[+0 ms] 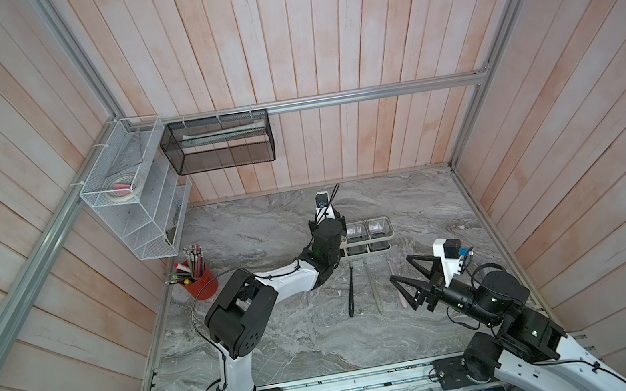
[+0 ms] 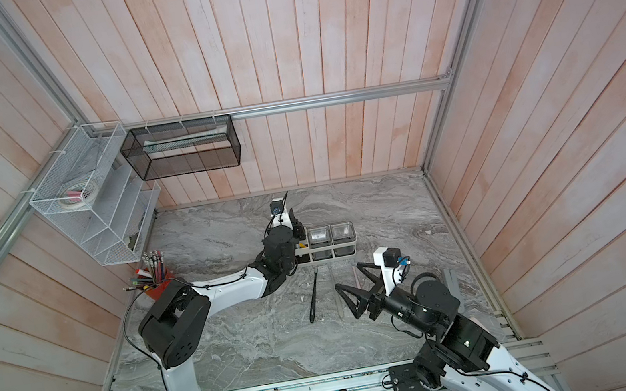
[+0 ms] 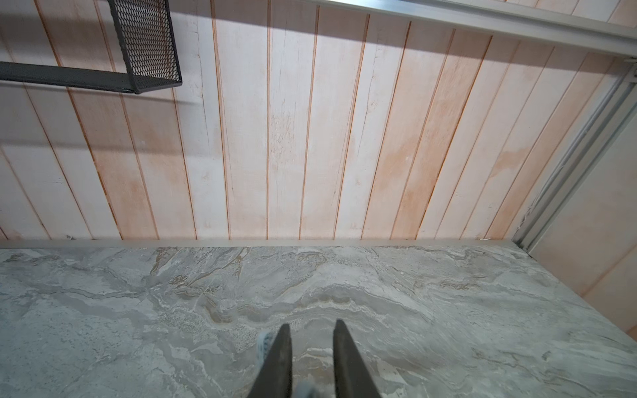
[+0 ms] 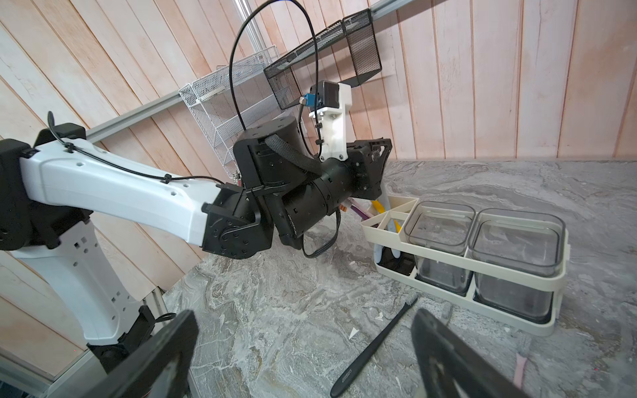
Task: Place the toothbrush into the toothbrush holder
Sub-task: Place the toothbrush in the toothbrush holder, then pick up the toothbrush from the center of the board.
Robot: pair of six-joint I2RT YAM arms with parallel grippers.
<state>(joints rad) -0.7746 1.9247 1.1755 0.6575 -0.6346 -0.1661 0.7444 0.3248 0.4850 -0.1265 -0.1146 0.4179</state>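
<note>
The robot's right gripper should close on the lower handle (image 1: 401,296) of the pink toothbrush, near the toothbrush's end away from its bristles.
The cream toothbrush holder (image 1: 370,250) (image 4: 379,220) stands mid-table with two clear cups in a row. My left gripper (image 3: 312,325) hangs right over its divided slot section, fingers slightly apart. A pale blue toothbrush (image 3: 264,344) shows blurred beside and below them. Purple, yellow and pale toothbrushes lean in that slot in the right wrist view. A black toothbrush (image 1: 351,291) (image 4: 372,348) lies on the marble in front of the holder. My right gripper (image 1: 400,268) (image 4: 303,317) hovers wide open and empty just right of it.
A pale grey toothbrush (image 1: 373,288) and a pink one (image 1: 396,285) lie beside the black one. A red cup of pens (image 1: 200,282) stands at the left edge. A white wire rack (image 1: 135,198) and a black mesh basket (image 1: 219,143) hang on the walls.
</note>
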